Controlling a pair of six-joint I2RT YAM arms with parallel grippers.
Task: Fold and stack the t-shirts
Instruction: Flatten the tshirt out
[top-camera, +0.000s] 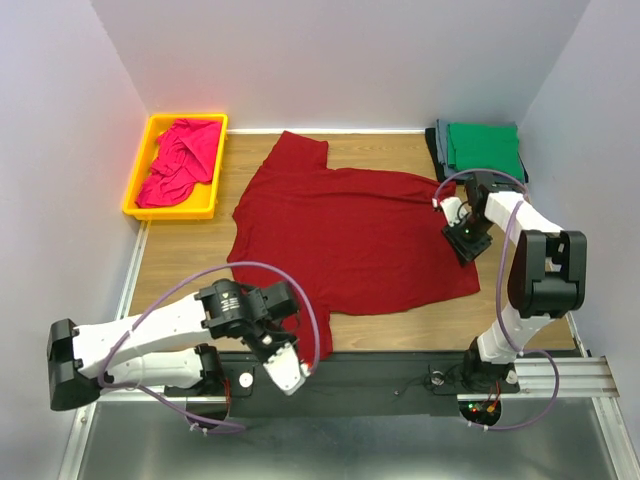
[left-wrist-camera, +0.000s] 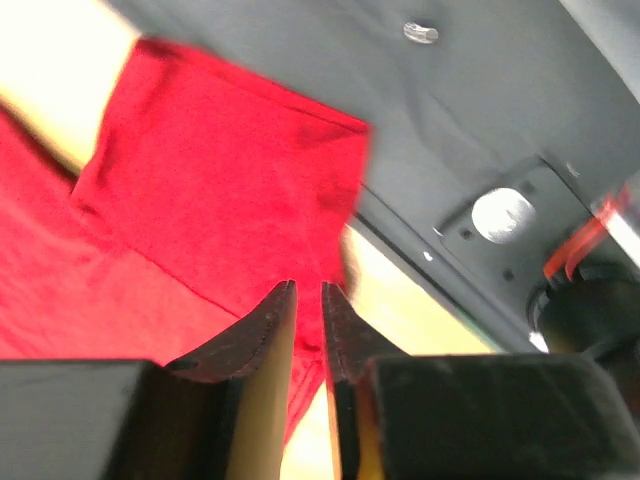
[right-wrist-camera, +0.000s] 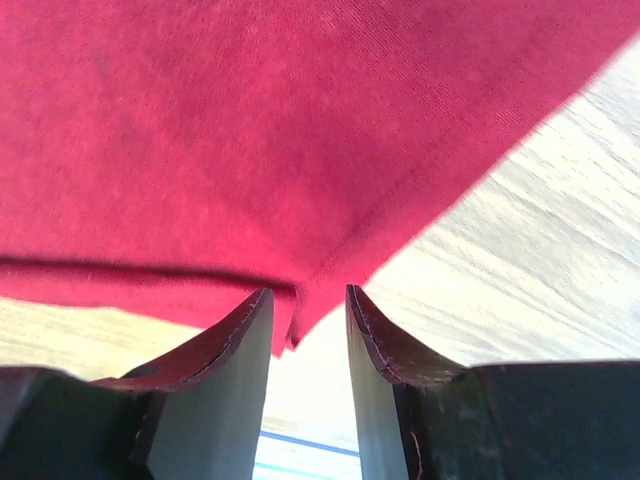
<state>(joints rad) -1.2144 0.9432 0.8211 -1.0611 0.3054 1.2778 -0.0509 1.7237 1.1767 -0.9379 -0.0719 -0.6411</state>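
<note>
The dark red t-shirt's hem corner is creased with its under layer sticking out, so the robot's right gripper will take that hem corner (right-wrist-camera: 287, 336) and straighten it before folding.
A large dark red t-shirt (top-camera: 350, 235) lies spread across the middle of the table. My left gripper (top-camera: 297, 340) is at the shirt's near left corner. In the left wrist view, it (left-wrist-camera: 308, 288) is slightly open above the red cloth (left-wrist-camera: 220, 170). My right gripper (top-camera: 465, 243) is at the shirt's right edge. In the right wrist view, it (right-wrist-camera: 308, 292) is open, with a corner of the red cloth (right-wrist-camera: 300, 120) lying on the table below the fingers. A magenta-pink t-shirt (top-camera: 180, 160) lies crumpled in the bin. A folded green t-shirt (top-camera: 483, 148) tops a stack with darker shirts (top-camera: 437, 145) beneath it.
The yellow bin (top-camera: 135, 185) stands at the back left. The folded stack is at the back right corner, just behind my right gripper. A black base rail (top-camera: 380, 370) runs along the near edge. White walls close in the left, back and right sides.
</note>
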